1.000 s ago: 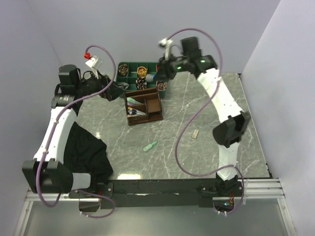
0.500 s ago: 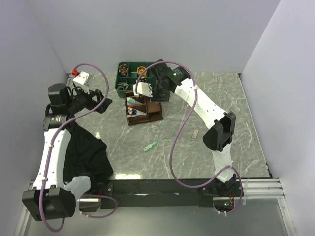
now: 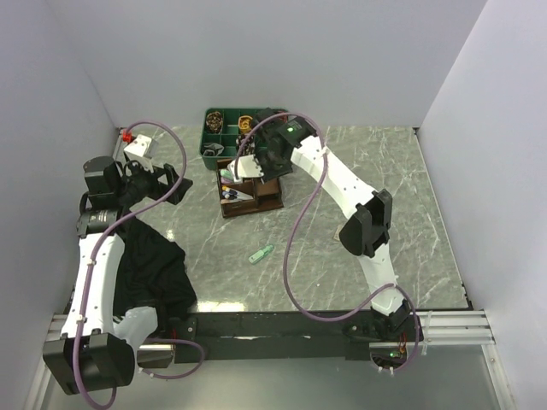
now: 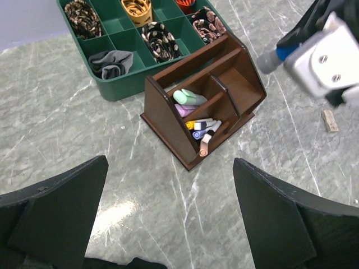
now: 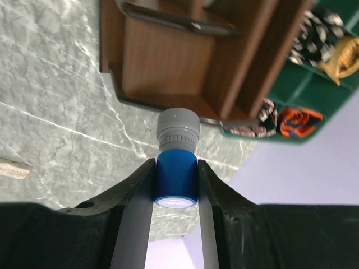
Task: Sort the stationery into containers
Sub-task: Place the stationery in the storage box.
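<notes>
I should use my right gripper to place the short cylinder, now held just above the organiser, in the empty end compartment of the dark brown organiser (image 3: 268, 187) (image 5: 188, 73).
My right gripper (image 5: 176, 168) is shut on a short cylinder (image 5: 177, 159), blue with a grey cap, and holds it just above the dark brown organiser (image 5: 168, 61). In the left wrist view the cylinder (image 4: 275, 58) hangs beside the organiser's (image 4: 168, 120) far right corner. Its front compartments hold a mint-green marker (image 4: 189, 97), a lilac bar (image 4: 184, 109), and yellow, blue, white and pink pens (image 4: 203, 130). A mint-green clip (image 3: 261, 254) lies loose on the table. My left gripper (image 4: 168, 224) stands wide open with nothing in it, to the organiser's left.
A green tray (image 3: 208, 137) of rolled cloth items stands right behind the organiser (image 3: 267, 192). A small beige piece (image 4: 329, 120) lies on the marble to the right. A black cloth (image 3: 149, 265) covers the table's left front. My right gripper (image 3: 253, 171) reaches in from the right.
The right arm has swung from above the green tray forward and left to the organiser, carrying the cylinder. The left arm has drawn back to the left, away from the organiser.
</notes>
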